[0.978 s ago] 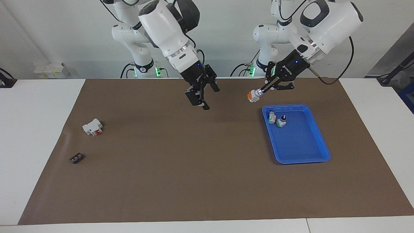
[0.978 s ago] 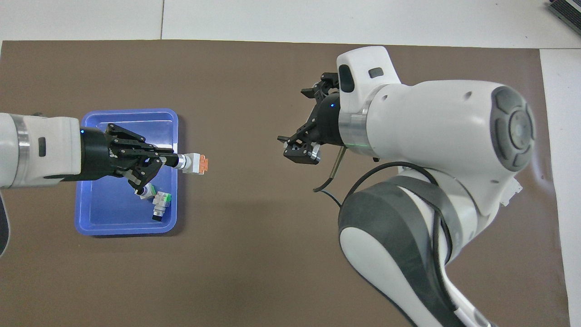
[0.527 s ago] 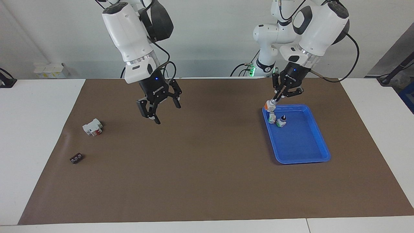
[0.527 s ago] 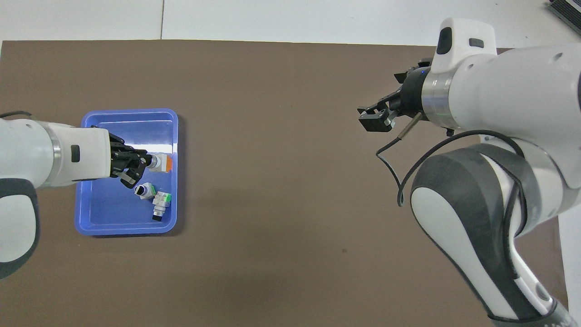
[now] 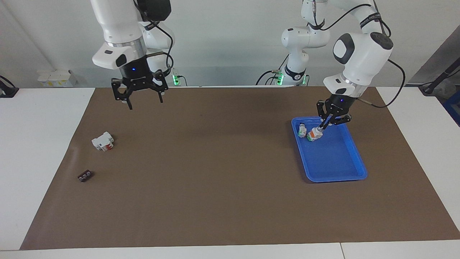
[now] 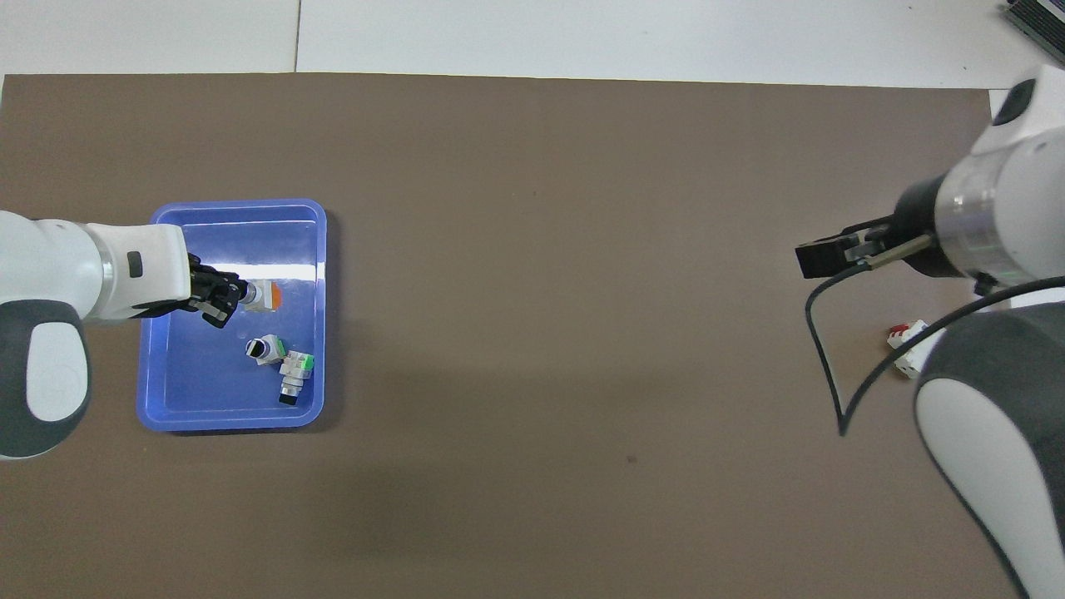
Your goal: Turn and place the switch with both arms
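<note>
The switch will leave my left gripper on the blue tray's bottom, close beside the green-and-white switches (image 6: 291, 319).
My left gripper (image 5: 321, 127) is shut on the black knob end of the switch (image 5: 314, 133), which has an orange end block and a white middle. It holds the switch above the blue tray (image 5: 336, 178). In the overhead view the left gripper (image 6: 226, 298) and the switch (image 6: 265, 295) are over the tray (image 6: 233, 424). The switch does not touch the tray floor. My right gripper (image 5: 143, 102) is open and empty, raised over the inner part of the mat at the right arm's end; it also shows in the overhead view (image 6: 814, 259).
Two green-and-white switches (image 6: 266, 349) (image 6: 293, 376) lie in the tray beside the held switch; one shows in the facing view (image 5: 302, 130). A white blocky part with red marks (image 5: 103, 141) and a small black part (image 5: 84, 176) lie on the brown mat at the right arm's end.
My left gripper has swung the switch from beside the tray to over it and lowered it toward the tray. My right gripper has pulled away toward the right arm's end and risen.
</note>
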